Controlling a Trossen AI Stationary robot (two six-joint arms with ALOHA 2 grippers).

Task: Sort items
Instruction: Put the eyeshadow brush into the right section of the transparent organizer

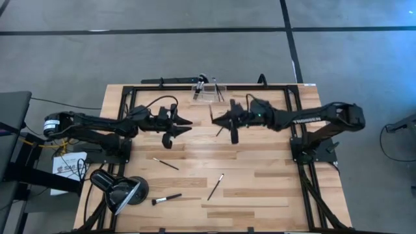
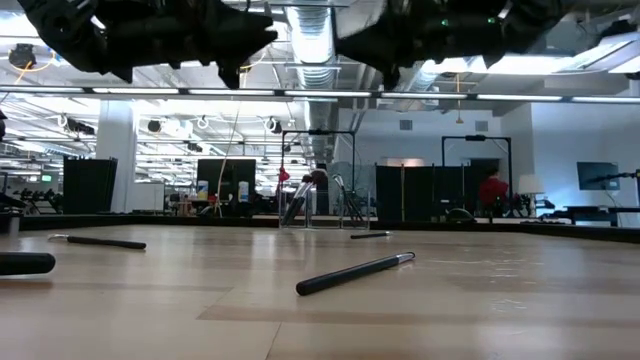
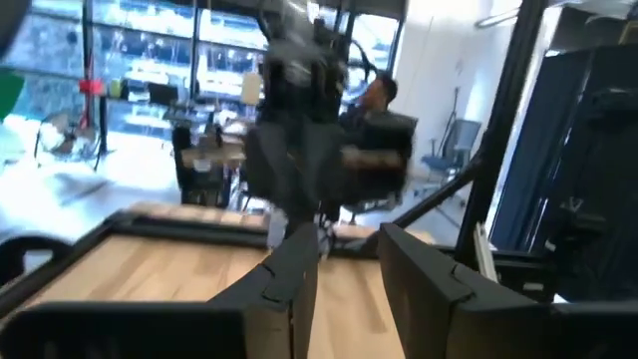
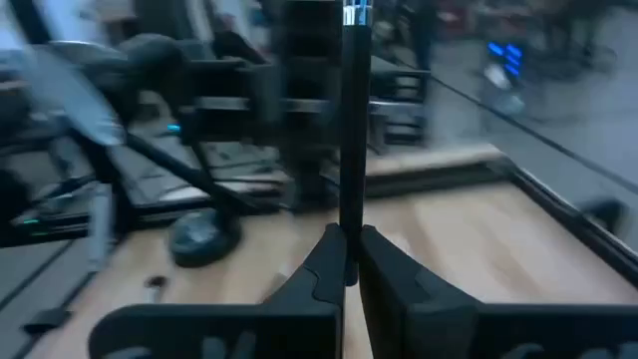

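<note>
The robot's right gripper should release the brush in the open gap (image 1: 201,135) between the two grippers, leaving it in the left gripper.
My right gripper (image 4: 349,239) hangs above the table's far middle (image 1: 216,119), shut on a slim dark brush (image 4: 349,150) with a silver ferrule (image 4: 356,12). My left gripper (image 3: 344,264) faces it from the left (image 1: 185,122), open with nothing between its fingers. Three brushes lie flat on the wood (image 1: 166,164), (image 1: 216,186), (image 1: 166,199). A clear holder (image 1: 208,91) at the far edge has brushes standing in it. My right gripper pinches the brush's dark handle (image 4: 348,221) between its two fingers. The fingers run level, pointing toward the table's left, and lie across the brush. The brush stands upright with its ferrule up, lifted clear of the table. The fingers hide whatever hangs below them.
A black desk lamp (image 1: 120,188) with a round head lies at the near left corner. A black frame (image 1: 130,97) runs around the table's edges. The two grippers are close together above the far middle. In the low view a brush (image 2: 355,272) lies near the front.
</note>
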